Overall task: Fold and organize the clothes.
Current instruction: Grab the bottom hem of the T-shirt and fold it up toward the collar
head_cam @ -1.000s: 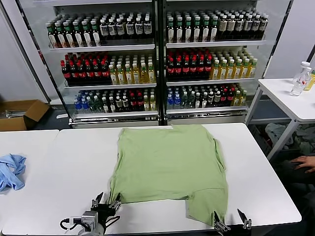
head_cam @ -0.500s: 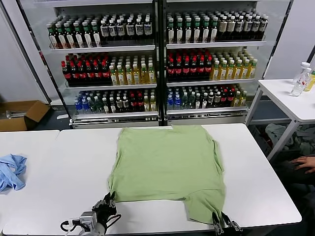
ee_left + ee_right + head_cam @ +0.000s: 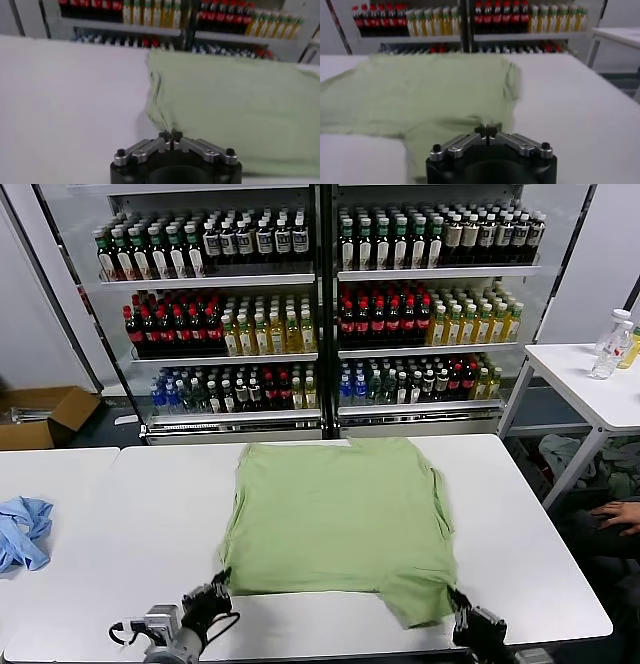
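Next, I take the shirt's side farther up (image 3: 235, 514) with my left gripper and help pull the shirt closer, because the shirt's far edge meets the table's far edge.
A pale green shirt (image 3: 335, 519) lies spread flat on the white table (image 3: 150, 514), plain side up. My left gripper (image 3: 218, 586) sits at the shirt's near left corner. In the left wrist view the left gripper (image 3: 170, 135) is shut, and creases in the shirt (image 3: 235, 100) run into its closed tips. My right gripper (image 3: 455, 599) is at the near right corner by the table's front edge. The right wrist view shows the right gripper (image 3: 486, 131) shut on the hem of the shirt (image 3: 420, 95).
A crumpled blue cloth (image 3: 22, 532) lies on the table to the left. Behind the table stands a glass-door cooler (image 3: 320, 304) full of bottles. A cardboard box (image 3: 40, 416) is on the floor at left. A side table (image 3: 600, 389) and a person's hand (image 3: 620, 514) are at right.
Both grippers have gone from open to shut on the shirt's near corners. The near edge of the shirt has puckered slightly at each grip.
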Controlling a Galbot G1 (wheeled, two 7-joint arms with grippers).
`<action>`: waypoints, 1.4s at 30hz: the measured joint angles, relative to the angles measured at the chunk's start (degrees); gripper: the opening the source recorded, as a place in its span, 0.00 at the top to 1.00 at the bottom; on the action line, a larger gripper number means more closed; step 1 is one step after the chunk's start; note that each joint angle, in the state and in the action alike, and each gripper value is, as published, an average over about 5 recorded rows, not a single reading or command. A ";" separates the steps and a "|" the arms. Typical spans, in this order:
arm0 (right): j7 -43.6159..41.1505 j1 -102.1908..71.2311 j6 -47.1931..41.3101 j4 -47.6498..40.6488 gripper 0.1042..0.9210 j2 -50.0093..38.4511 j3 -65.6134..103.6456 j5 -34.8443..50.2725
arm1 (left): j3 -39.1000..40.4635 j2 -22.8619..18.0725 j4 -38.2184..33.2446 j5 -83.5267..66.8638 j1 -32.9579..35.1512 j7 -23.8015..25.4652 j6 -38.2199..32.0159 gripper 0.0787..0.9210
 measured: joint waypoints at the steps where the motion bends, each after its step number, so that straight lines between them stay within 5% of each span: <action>1: 0.12 0.85 0.05 -0.24 1.00 -0.47 0.09 0.56 | -0.25 0.27 -0.10 -0.40 -0.28 0.25 -0.19 0.99; 11: 1.18 13.99 -0.32 -6.75 1.00 -4.93 -3.06 3.67 | -0.40 2.58 2.07 -3.36 -6.18 2.52 -0.90 0.99; 28: -0.07 36.05 -2.37 -23.21 0.97 -7.00 -16.62 -0.14 | 4.42 3.61 15.41 0.23 -20.80 2.23 -1.97 0.99; 33: -0.56 37.53 -2.82 -24.95 0.82 -6.46 -18.14 -3.00 | 5.42 2.96 18.75 2.74 -23.13 1.62 -2.35 0.95; 42: 0.09 34.89 -3.67 -24.73 0.50 -6.13 -16.61 -5.47 | 5.32 2.09 19.96 5.85 -23.23 0.26 -2.68 0.66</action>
